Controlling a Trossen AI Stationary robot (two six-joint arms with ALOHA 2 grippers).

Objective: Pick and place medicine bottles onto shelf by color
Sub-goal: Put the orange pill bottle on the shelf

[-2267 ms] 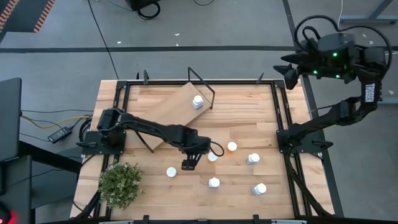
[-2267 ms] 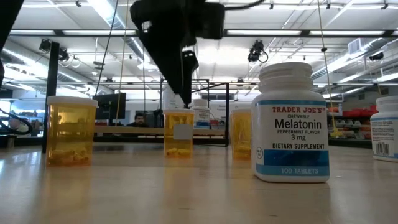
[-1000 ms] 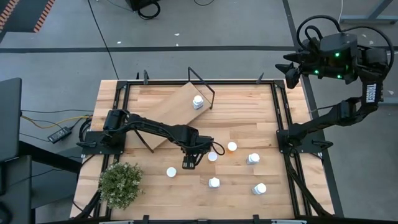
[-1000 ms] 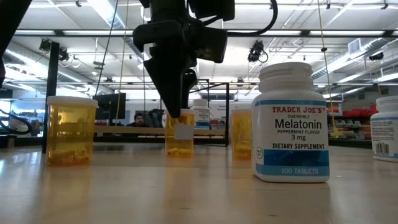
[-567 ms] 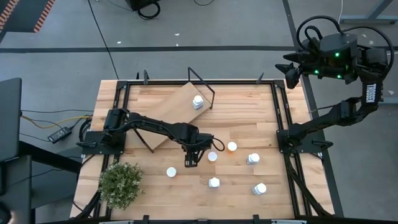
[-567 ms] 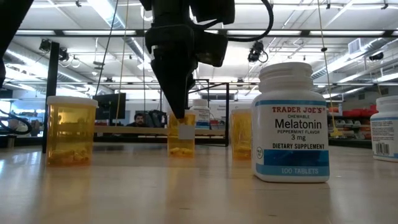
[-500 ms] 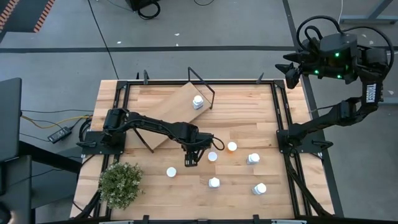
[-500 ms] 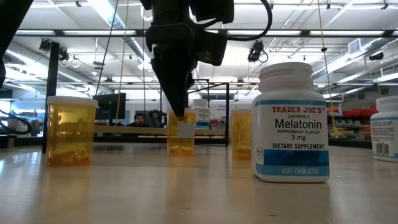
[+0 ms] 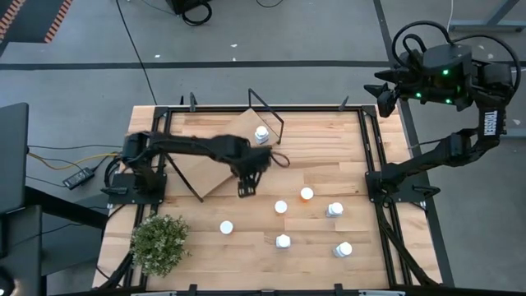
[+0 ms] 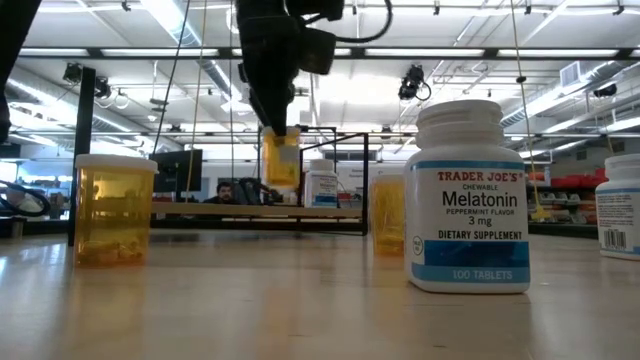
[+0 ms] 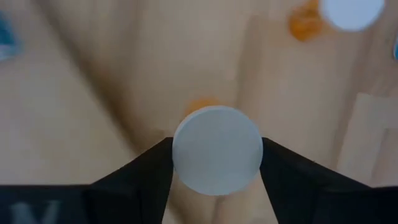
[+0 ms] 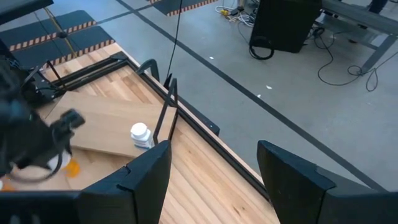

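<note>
The orange bottle will go down from my left gripper onto the shelf's far end [image 9: 248,128], where I should set it close beside the white bottle.
My left gripper [image 9: 245,187] hangs over the table's middle, just near of the shelf [image 9: 215,153], shut on an orange medicine bottle [image 10: 281,160]. The light-wood shelf stands aslant toward the far edge, and one white bottle [image 9: 261,134] stands on it. Several more white-capped bottles stand on the tabletop toward the near right, among them an orange one [image 9: 306,194] and a white one [image 9: 334,210]. My right gripper [image 12: 214,180] is open, raised beyond the table's far right corner [image 9: 382,90]. My left gripper pinches the orange bottle by its white cap [image 11: 217,149], one finger [image 11: 155,168] on each side of the round cap. The fingers come from above, pointing down. The bottle hangs upright below them, lifted clear of the table [image 10: 281,160].
A small green plant [image 9: 159,244] stands at the near left corner. The low view shows a white Melatonin bottle [image 10: 470,195] close up, an orange bottle [image 10: 115,208] on the left and another [image 10: 388,212] behind. Black frame rails [image 9: 370,156] edge the table.
My left gripper has risen with the orange bottle and moved toward the far edge and the shelf. The bottle, which stood on the table under the fingers, now hangs clear above it. The right arm has kept still.
</note>
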